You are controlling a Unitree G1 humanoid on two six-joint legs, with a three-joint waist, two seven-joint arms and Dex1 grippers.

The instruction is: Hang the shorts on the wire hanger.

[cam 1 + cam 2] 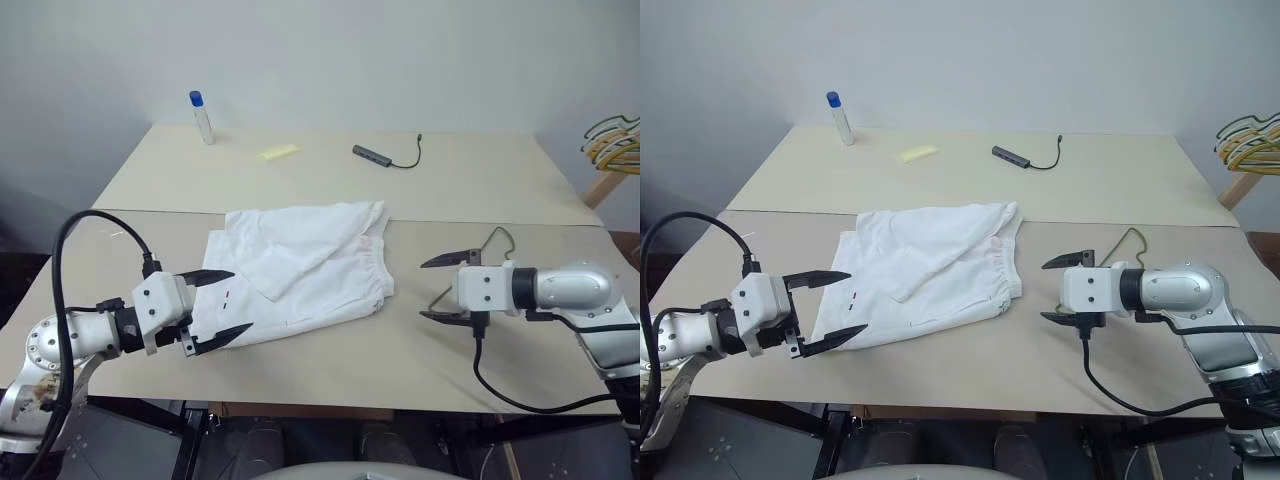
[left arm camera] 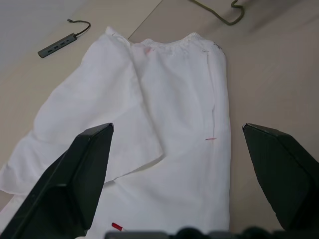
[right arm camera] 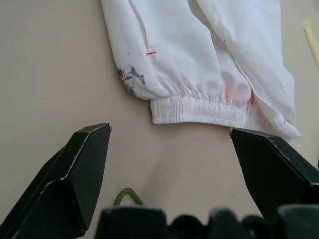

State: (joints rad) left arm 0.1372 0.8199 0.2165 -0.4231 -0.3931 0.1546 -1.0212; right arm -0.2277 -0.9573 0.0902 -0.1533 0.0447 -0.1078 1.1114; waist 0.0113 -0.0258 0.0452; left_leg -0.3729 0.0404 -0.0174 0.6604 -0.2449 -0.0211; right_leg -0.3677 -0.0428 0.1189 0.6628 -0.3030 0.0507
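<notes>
My left gripper is going to close on the near corner of the white shorts' leg hem [image 1: 223, 344], at the end across from the gathered waistband.
The white shorts [image 1: 300, 268] lie crumpled flat at the middle of the table, with the gathered waistband [image 3: 199, 110] turned toward my right side. My left gripper [image 1: 241, 300] hovers open at the shorts' near left corner, its fingers spread over the cloth [image 2: 164, 149]. My right gripper [image 1: 421, 290] stands open a short way right of the waistband, holding nothing. The thin olive wire hanger [image 1: 497, 237] lies on the table under and behind the right gripper, mostly hidden by it. One of its shoulder corners shows in the left wrist view [image 2: 222, 17].
At the far side of the table [image 1: 480, 190] stand a white bottle with a blue cap [image 1: 202, 117], a yellow strip [image 1: 278, 152] and a dark USB hub with a cable [image 1: 372, 154]. A bunch of yellow and black hangers [image 1: 612, 145] sits off the right edge.
</notes>
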